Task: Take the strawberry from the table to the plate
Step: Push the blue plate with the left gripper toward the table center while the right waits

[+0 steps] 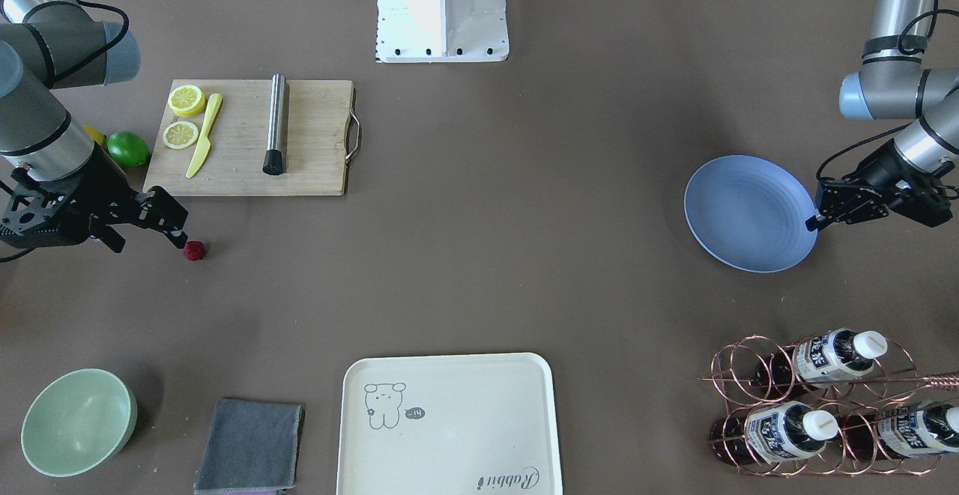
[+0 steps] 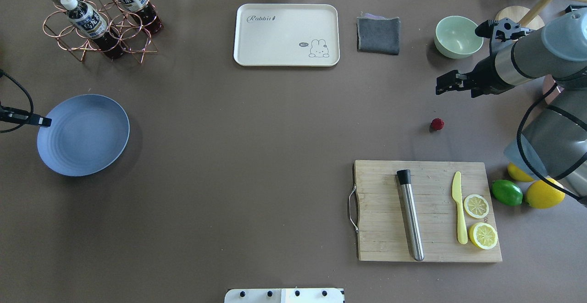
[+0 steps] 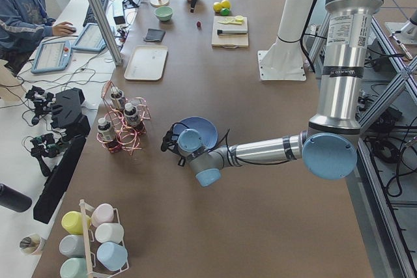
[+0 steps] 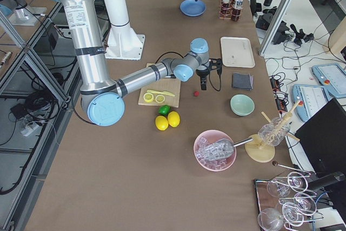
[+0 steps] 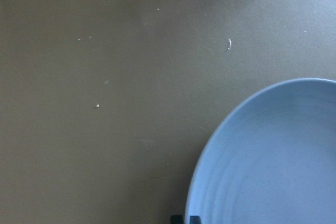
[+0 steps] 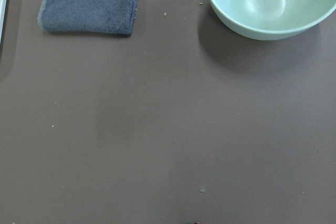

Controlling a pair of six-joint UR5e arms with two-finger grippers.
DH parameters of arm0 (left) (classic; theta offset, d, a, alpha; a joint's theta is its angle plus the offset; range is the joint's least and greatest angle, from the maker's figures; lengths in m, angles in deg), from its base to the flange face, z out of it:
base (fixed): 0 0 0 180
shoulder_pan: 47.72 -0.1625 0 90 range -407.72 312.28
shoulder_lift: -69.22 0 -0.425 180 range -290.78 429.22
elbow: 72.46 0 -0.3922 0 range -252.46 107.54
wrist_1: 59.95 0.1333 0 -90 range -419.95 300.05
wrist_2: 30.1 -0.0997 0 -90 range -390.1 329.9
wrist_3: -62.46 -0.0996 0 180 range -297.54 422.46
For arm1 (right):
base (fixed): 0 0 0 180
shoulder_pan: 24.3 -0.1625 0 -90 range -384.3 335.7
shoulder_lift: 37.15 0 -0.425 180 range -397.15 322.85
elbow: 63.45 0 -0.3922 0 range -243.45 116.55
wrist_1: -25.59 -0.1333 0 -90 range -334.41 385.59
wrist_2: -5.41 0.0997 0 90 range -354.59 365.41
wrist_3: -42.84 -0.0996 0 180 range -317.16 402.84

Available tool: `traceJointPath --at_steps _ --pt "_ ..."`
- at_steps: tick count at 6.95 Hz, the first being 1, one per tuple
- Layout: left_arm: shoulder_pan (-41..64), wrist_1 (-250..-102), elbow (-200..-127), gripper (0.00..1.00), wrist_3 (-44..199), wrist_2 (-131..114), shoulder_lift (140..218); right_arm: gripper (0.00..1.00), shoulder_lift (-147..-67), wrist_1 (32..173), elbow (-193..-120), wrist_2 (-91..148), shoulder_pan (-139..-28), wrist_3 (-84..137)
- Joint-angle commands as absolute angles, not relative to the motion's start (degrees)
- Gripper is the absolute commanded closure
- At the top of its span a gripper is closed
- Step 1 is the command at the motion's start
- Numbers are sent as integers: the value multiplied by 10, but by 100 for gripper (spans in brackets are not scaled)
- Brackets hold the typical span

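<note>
Next, my left gripper lets go of the light blue plate on the bare table (image 1: pixel 437 226) between the white stand and the cream tray.
The strawberry (image 1: pixel 194 250) (image 2: pixel 437 124), small and dark red, lies on the grey-brown table (image 2: pixel 257 156) just beyond the cutting board. My right gripper (image 1: pixel 176 229) (image 2: pixel 444 84) hangs open above the table, close beside the berry and not touching it. The right wrist view shows bare table, the grey cloth and green bowl at its top, and only a red speck at its bottom edge. The light blue plate (image 1: pixel 749 213) (image 2: pixel 83 134) (image 5: pixel 273 156) sits empty at the far other side. At the plate's outer rim my left gripper (image 1: pixel 813 223) (image 2: pixel 46 121) is shut on the thin edge.
A wooden cutting board (image 2: pixel 380 229) holds a metal rod, a yellow knife and two lemon halves; a lime (image 2: pixel 506 192) and lemons lie beside it. A green bowl (image 2: pixel 458 37), grey cloth (image 2: pixel 378 35), cream tray (image 2: pixel 286 35) and bottle rack (image 2: pixel 96 19) line the far edge.
</note>
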State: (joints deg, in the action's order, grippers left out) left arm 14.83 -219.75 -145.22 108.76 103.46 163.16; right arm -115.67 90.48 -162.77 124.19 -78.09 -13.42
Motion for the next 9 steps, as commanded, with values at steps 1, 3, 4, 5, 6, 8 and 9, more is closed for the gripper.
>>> traceJointPath --at_steps 1,3,4,5,6,8,9 --pt "135 -2195 -1501 100 1265 1034 1680 0 -1156 905 -1629 1242 -781 -138" --pt "53 -2194 -1520 100 1369 983 1744 0 -1156 904 -1629 1242 -780 -139" --pt "-8 -2191 -1519 100 1413 926 1775 0 -1156 904 -1629 1242 -781 -139" --pt "-44 -2125 -1530 100 1415 872 1814 0 -1156 904 -1629 1242 -781 -139" --pt "-83 -2018 -1576 100 1415 832 1846 0 -1156 904 -1629 1242 -780 -140" --pt "-160 -1923 -1600 100 1421 751 1896 0 -1155 904 -1628 1242 -777 -142" --pt "-170 -1921 -1599 100 1422 745 1900 0 -1155 903 -1627 1242 -776 -142"
